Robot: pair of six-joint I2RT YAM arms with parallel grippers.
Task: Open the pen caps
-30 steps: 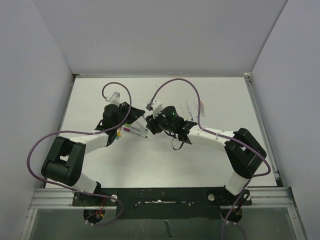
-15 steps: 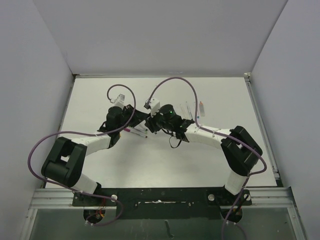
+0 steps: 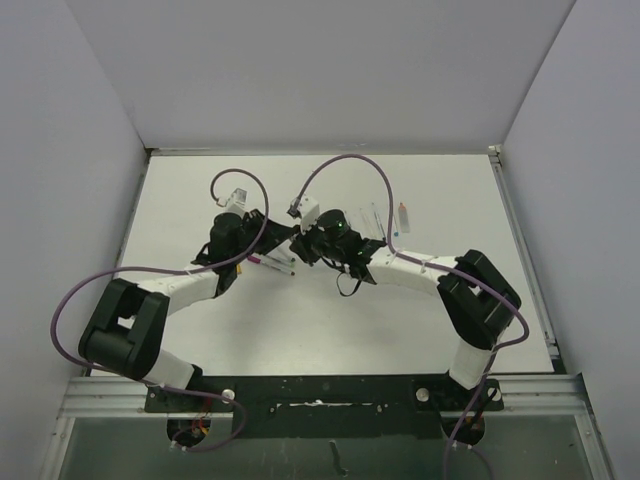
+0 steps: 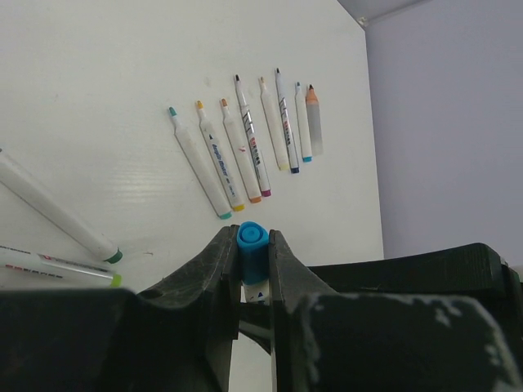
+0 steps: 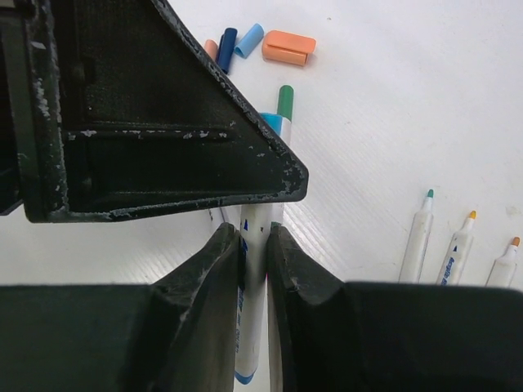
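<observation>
Next, my left gripper releases the blue cap, now held above the table, on the white table (image 3: 230,265), next to the yellow pen cap.
A white pen barrel (image 5: 250,343) with a blue pen cap (image 4: 251,251) is held between both arms above the table. My left gripper (image 4: 249,232) is shut on the blue cap, whose round end pokes out past the fingertips. My right gripper (image 5: 252,233) is shut on the white barrel just behind it. In the top view the left gripper (image 3: 264,240) and right gripper (image 3: 298,246) meet tip to tip at mid-table. Loose pen caps lie beyond: a fat orange one (image 5: 288,46), a light blue one (image 5: 249,40) and a dark blue one (image 5: 226,49).
Several uncapped pens (image 4: 245,147) lie in a row on the white table (image 3: 330,320). Three of them show at the right (image 5: 418,233). Two pens with green caps (image 4: 57,208) lie at the left. A green-capped pen (image 5: 284,102) lies under the held one. Purple cables (image 3: 345,165) arch over the wrists.
My left gripper moved a little right, up to the right gripper. The left jaws, open before, have shut on the pen's cap.
</observation>
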